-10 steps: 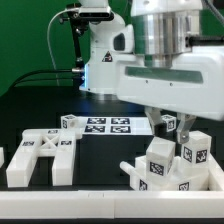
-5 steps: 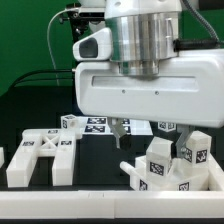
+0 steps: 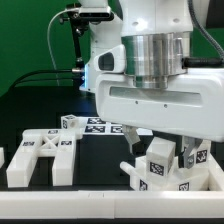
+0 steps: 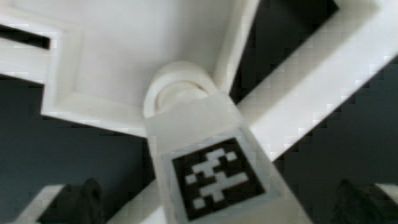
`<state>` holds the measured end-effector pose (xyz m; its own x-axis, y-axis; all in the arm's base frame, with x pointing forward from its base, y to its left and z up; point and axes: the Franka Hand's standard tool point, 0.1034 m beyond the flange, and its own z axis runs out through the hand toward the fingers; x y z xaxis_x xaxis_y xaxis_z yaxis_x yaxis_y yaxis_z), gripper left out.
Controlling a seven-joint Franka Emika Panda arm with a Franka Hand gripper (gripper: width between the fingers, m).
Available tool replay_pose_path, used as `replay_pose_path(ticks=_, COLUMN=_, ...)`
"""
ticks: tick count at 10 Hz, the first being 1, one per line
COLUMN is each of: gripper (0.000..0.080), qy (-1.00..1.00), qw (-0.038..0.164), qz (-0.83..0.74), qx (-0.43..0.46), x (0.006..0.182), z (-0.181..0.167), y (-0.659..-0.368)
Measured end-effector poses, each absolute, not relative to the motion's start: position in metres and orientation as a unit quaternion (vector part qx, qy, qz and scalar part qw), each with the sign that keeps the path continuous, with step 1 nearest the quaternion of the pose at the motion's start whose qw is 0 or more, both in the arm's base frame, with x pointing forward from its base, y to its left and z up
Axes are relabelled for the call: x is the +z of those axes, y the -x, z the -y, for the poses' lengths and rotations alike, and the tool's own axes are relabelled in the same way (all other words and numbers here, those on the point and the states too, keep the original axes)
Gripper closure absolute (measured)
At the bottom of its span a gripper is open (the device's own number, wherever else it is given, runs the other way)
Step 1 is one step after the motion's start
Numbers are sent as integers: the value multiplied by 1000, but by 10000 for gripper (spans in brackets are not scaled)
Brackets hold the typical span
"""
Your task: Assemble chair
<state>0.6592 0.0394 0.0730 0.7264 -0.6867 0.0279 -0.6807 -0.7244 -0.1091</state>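
My gripper needs to turn around, close on the leg's loose end (image 3: 161,150) and screw the leg in upright, as it leans crooked in the panel's round socket.
The chair is in loose white tagged pieces. A flat frame piece (image 3: 40,157) lies at the exterior view's left. A cluster of blocky pieces (image 3: 168,168) stands at the right. My gripper (image 3: 158,145) hangs over that cluster, open, its dark fingers (image 3: 131,136) on either side of one upright piece. In the wrist view a tagged white leg (image 4: 214,170) runs into a round socket (image 4: 178,90) of a white panel (image 4: 116,60). The gripper (image 4: 222,205) straddles the leg, and dark gaps separate it from both fingertips (image 4: 80,200).
The marker board (image 3: 100,125) lies at the back of the black table, with a small tagged block (image 3: 70,122) beside it. A white rail (image 3: 90,203) runs along the front edge. The arm's own body fills the upper right.
The hand has moved slightly and still sits over the right cluster. Its jaws have widened since the earliest frame. The pieces on the table have not moved.
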Motion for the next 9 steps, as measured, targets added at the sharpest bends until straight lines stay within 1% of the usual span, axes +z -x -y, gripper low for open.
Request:
replay_pose_path(ticks=1, gripper=159, qy=918, qw=48, qz=-393, qx=-32, x=73, z=-40, y=-659)
replay_pose_path(ticks=2, gripper=323, qy=900, qw=49, qz=-432, qx=-29, x=72, z=-41, y=-659)
replay_pose_path(ticks=3, gripper=505, qy=887, qw=49, qz=-459, qx=-26, x=71, z=-40, y=-658)
replay_pose_path(ticks=6, gripper=511, qy=836, qw=48, qz=-546, qx=-16, x=71, z=-38, y=-655)
replay_pose_path(ticks=9, gripper=511, qy=723, qw=41, qz=-690, qx=-2, x=70, z=-44, y=-650)
